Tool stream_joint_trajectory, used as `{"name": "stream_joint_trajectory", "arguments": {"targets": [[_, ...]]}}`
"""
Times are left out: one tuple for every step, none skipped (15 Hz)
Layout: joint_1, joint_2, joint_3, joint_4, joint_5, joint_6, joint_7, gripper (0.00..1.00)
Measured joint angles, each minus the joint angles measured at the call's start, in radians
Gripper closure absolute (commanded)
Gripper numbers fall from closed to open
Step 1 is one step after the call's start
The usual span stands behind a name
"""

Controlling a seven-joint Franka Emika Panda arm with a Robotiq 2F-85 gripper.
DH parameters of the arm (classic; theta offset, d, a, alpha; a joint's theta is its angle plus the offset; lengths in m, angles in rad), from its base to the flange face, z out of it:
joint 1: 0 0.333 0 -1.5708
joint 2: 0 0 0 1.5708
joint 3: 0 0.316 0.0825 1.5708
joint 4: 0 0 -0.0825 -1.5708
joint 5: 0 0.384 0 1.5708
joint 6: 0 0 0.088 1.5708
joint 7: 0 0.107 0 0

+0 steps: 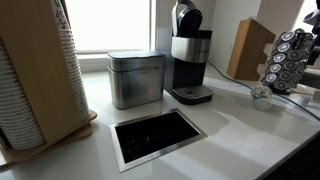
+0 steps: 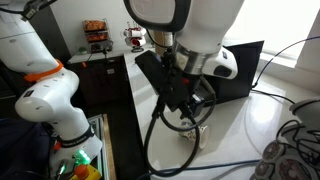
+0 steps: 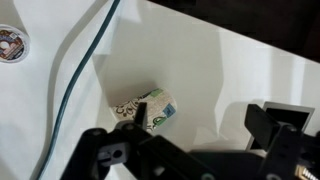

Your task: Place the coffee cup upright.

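The coffee cup needs to be turned upright, so my gripper should next close on the coffee cup's rim (image 1: 261, 88) (image 3: 117, 111), with one finger inside the cup's opening.
The coffee cup (image 3: 152, 108) is small and pale with green and blue marks. In the wrist view it lies on its side on the white counter. My gripper (image 3: 205, 122) is open well above the counter. Its left finger overlaps the cup's side, and its right finger stands well off to the right with bare counter between them. In an exterior view the gripper (image 2: 174, 102) points down well above the white surface, and the cup is visible below it. In an exterior view a small pale cup (image 1: 262, 96) sits by the capsule rack, and the gripper is out of view there.
A black coffee machine (image 1: 190, 55), a square silver tin (image 1: 136, 78), a tall stack of white ribbed cups (image 1: 35, 75) and a capsule rack (image 1: 292, 58) stand on the counter. A dark square recess (image 1: 155, 135) sits near the front. A dark cable (image 3: 80, 70) runs left of the cup.
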Motion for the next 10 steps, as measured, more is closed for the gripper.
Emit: {"name": "stream_joint_trajectory", "arguments": {"targets": [[-0.011, 0.033, -0.01, 0.01, 0.01, -0.024, -0.064, 0.0], [-0.025, 0.069, -0.017, 0.024, 0.018, -0.05, -0.129, 0.0], [-0.044, 0.109, -0.022, 0.044, 0.02, -0.082, -0.192, 0.0], [-0.066, 0.151, -0.022, 0.07, 0.02, -0.122, -0.248, 0.0], [-0.085, 0.193, -0.018, 0.102, 0.014, -0.162, -0.295, 0.0], [-0.099, 0.231, -0.009, 0.134, -0.002, -0.181, -0.317, 0.0], [-0.11, 0.263, 0.007, 0.163, -0.025, -0.183, -0.321, 0.0], [-0.114, 0.291, 0.025, 0.19, -0.045, -0.172, -0.312, 0.0], [-0.117, 0.307, 0.04, 0.204, -0.048, -0.17, -0.31, 0.0], [-0.12, 0.31, 0.049, 0.204, -0.048, -0.17, -0.31, 0.0]]}}
